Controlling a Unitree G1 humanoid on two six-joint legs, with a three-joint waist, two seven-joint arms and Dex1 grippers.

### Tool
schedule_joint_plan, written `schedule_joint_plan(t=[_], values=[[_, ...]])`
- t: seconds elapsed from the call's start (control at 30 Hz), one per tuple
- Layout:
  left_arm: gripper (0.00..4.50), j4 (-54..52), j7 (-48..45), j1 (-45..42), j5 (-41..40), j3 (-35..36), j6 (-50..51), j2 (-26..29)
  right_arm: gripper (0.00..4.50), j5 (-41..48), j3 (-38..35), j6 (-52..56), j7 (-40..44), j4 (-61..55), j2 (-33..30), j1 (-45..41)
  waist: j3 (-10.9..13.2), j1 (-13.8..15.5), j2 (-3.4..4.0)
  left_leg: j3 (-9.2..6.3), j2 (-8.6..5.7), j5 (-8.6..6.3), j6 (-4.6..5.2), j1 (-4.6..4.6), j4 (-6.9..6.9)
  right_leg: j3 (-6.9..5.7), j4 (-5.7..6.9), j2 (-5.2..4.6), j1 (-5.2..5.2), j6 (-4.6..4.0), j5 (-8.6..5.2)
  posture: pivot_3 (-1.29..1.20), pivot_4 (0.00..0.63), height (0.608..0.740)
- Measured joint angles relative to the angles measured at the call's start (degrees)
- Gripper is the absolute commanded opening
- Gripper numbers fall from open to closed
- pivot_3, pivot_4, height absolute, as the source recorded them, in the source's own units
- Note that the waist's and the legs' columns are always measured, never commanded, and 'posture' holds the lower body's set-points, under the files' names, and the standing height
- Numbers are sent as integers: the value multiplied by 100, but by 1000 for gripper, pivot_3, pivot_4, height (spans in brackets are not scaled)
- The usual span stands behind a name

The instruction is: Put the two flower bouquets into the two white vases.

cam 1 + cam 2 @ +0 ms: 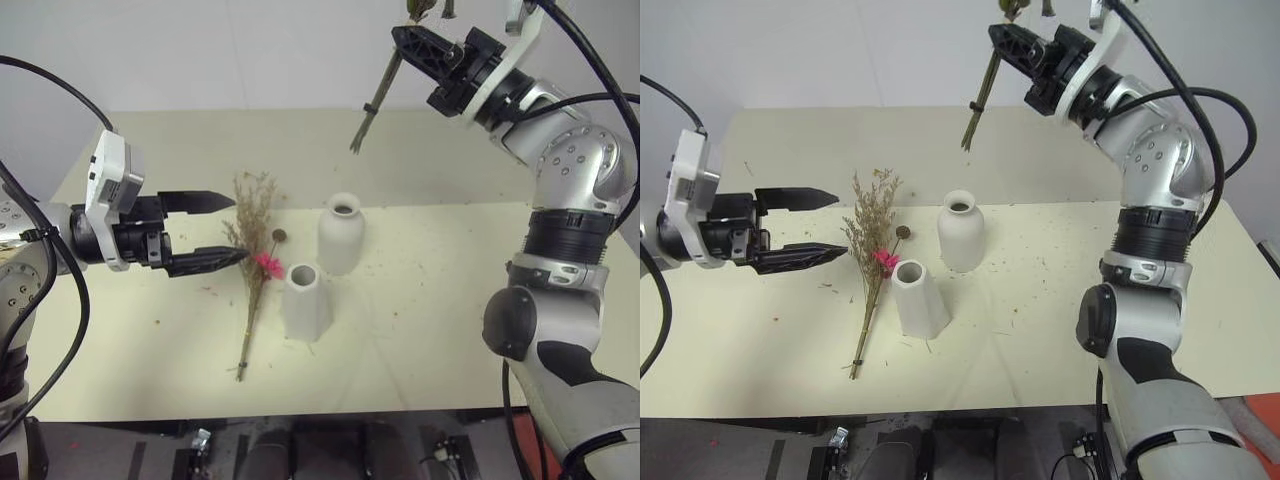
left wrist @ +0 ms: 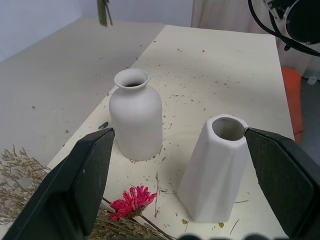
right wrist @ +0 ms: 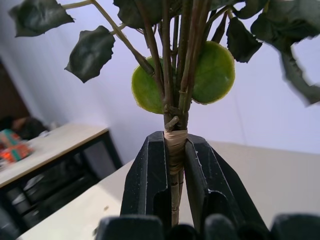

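Note:
The leafy bouquet will go into the opening of the bottle-shaped white vase [image 1: 344, 210] behind the cone vase, where my right gripper will let go of it.
The tan wispy bouquet [image 1: 252, 270] lies flat on the table, its magenta flower [image 1: 267, 264] beside the cone-shaped white vase [image 1: 305, 302]. The bottle-shaped white vase [image 1: 341, 235] stands upright just behind the cone vase. My left gripper [image 1: 240, 229] hovers open at the bouquet's wispy top, pointing toward both vases [image 2: 136, 117]. High above the table's far side, my right gripper [image 1: 402, 40] is shut on the bound stems of the other bouquet [image 3: 175, 145]. Its green leaves [image 3: 92, 50] rise above the fingers and its stem ends [image 1: 368, 115] hang down in the air.
Dried flower bits are scattered over the cream table [image 1: 450, 300] around the vases. The table's near edge runs along the bottom of the head views. A light-topped desk with coloured items [image 3: 30, 150] stands far off in the room.

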Motion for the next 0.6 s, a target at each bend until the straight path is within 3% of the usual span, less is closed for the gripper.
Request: schedule_joint_plan(t=[0.2,0.6], values=[[4500,-127,142,124,-170,184,74,0,237,-33,579,-213,169,-327,-4,529,0,-30,0,2,1,0,-1,1,-1,4,3,2,-5,0,0,0,150,740],[4500,-137,198,150,-178,184,76,11,237,-190,1068,-676,140,-425,85,823,0,-17,0,2,3,1,-2,1,-1,4,4,5,-6,0,0,0,150,740]])
